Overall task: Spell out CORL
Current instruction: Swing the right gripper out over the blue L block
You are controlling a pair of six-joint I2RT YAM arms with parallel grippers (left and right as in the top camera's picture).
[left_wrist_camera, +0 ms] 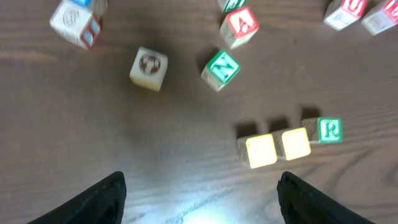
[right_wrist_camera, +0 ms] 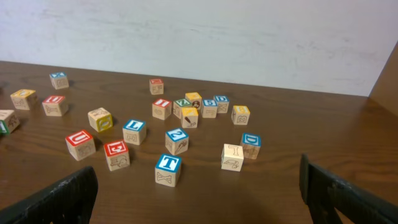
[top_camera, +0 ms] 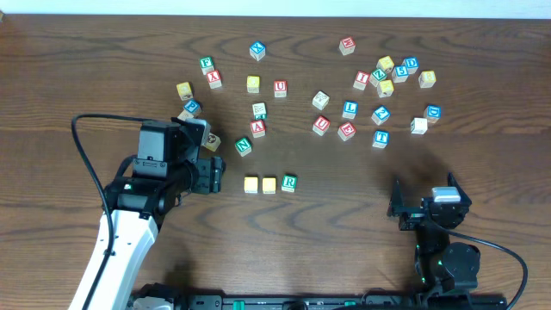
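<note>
My right gripper is going to close on the sides of the blue L cube (top_camera: 349, 111) (right_wrist_camera: 134, 132), behind the blue T cube, because the L completes CORL.
Three cubes stand in a row on the table: a yellow-faced cube (top_camera: 250, 184), a second yellow-faced cube (top_camera: 269, 184) and the green R cube (top_camera: 289, 182). The left wrist view shows them too: yellow (left_wrist_camera: 261, 151), yellow (left_wrist_camera: 295, 143), R (left_wrist_camera: 329, 129). The blue L cube (top_camera: 349, 109) sits apart among the scattered cubes at the back right, and also shows in the right wrist view (right_wrist_camera: 134, 131). My left gripper (top_camera: 213, 175) (left_wrist_camera: 200, 186) is open and empty, just left of the row. My right gripper (top_camera: 424, 205) (right_wrist_camera: 198, 186) is open and empty at the front right.
A green N cube (top_camera: 244, 146) (left_wrist_camera: 221, 68) and a red A cube (top_camera: 257, 128) lie just behind the row. Several more lettered cubes are scattered across the back of the table, including a blue T cube (top_camera: 380, 137) (right_wrist_camera: 168, 169).
</note>
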